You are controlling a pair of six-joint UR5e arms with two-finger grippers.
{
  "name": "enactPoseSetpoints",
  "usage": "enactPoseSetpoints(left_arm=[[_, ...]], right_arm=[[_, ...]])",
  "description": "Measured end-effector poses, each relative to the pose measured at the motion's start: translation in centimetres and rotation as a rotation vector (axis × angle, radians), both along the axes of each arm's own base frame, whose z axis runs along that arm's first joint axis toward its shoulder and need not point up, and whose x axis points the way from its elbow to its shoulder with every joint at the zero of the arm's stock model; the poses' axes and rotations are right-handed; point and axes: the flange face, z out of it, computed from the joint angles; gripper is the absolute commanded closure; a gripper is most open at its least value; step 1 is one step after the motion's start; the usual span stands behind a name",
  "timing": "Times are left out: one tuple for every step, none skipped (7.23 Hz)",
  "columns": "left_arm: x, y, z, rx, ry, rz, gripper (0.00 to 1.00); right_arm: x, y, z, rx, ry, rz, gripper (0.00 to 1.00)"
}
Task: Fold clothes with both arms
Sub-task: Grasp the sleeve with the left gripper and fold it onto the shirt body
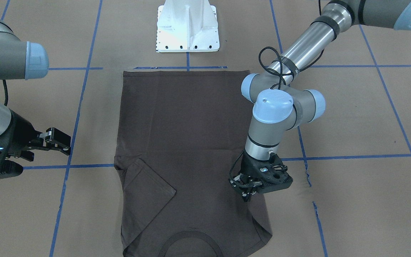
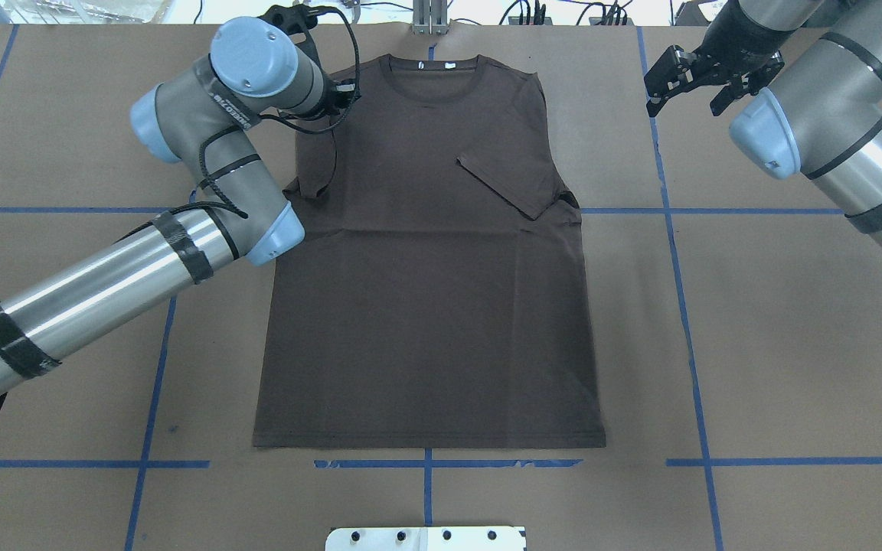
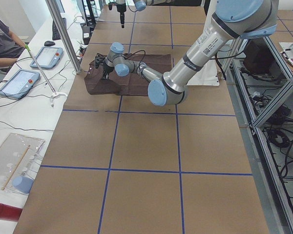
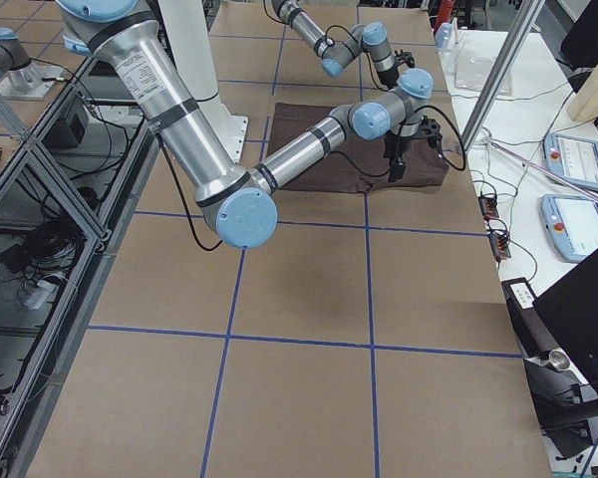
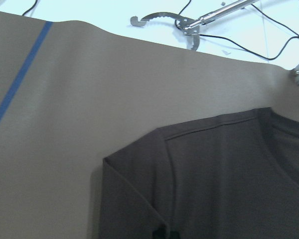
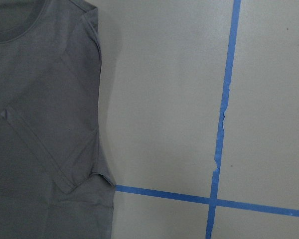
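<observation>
Next, my left gripper lets go of the sleeve on the T-shirt's chest (image 1: 217,200) near the collar, facing the other folded-in sleeve.
The dark grey-brown T-shirt (image 2: 426,306) lies flat on the brown table, collar (image 2: 429,73) at the far edge. Its sleeve (image 2: 506,180) on my right side is folded in over the chest. My left gripper (image 1: 247,198) points down aslant at the shirt's other shoulder edge. Its fingers are drawn together and grip the sleeve, folding it in over the shirt (image 5: 132,191). My right gripper (image 2: 684,96) hangs above bare table off the shirt's right shoulder. It is open and holds nothing.
The white pedestal base (image 1: 187,30) stands at the hem end of the shirt. Blue tape lines (image 2: 678,252) grid the table. Beyond the collar edge lie cables and a metal tool (image 5: 189,27). A person (image 3: 2,41) sits at a bench with tablets (image 3: 46,56).
</observation>
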Motion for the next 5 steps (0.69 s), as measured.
enactPoseSetpoints(left_arm=[[1.8, 0.0, -0.2, -0.005, 0.018, 0.002, 1.00], [2.9, 0.1, 0.0, -0.005, 0.028, 0.005, 1.00], [3.4, 0.2, 0.0, -0.004, 0.035, 0.006, 1.00], [3.8, 0.3, -0.4, -0.004, 0.047, 0.004, 1.00], [4.0, 0.3, -0.7, -0.002, 0.060, 0.002, 1.00]], right_arm=[[0.0, 0.0, 0.1, -0.001, 0.000, 0.000, 0.00], [0.0, 0.0, 0.1, -0.002, 0.001, 0.000, 0.00], [0.0, 0.0, 0.1, -0.002, 0.001, 0.000, 0.00], [0.0, 0.0, 0.1, -0.003, 0.001, 0.000, 0.00], [0.0, 0.0, 0.1, -0.003, 0.000, 0.000, 0.00]])
